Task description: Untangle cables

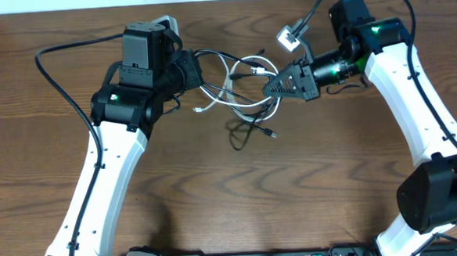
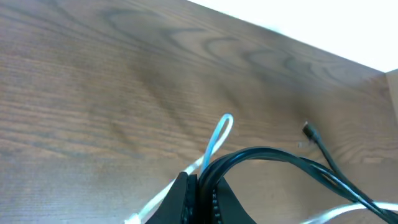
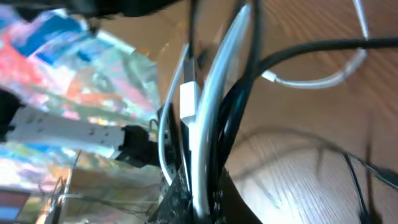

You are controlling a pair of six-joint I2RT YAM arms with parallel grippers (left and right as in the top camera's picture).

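I will open my right gripper pinching white and black cords, back off, then take the white cord alone [image 1: 232, 103] to pull it free.
The cables [image 1: 238, 84], thin white and black cords, form a loose tangle held above the table between my two grippers. My left gripper [image 1: 193, 73] is shut on a black cord [image 2: 267, 155], with a white cord loop [image 2: 219, 134] beside its fingers. My right gripper [image 1: 277, 85] is shut on a bundle of white cord [image 3: 208, 118] and black cord [image 3: 239, 106]. A black cord end with a small plug [image 1: 269, 132] hangs down to the table; a plug also shows in the left wrist view [image 2: 309, 130].
A grey camera [image 1: 289, 38] on a thick arm wire is mounted on the right gripper. Thick black arm wires run along both arms. The table's far edge [image 2: 292, 37] is close behind the tangle.
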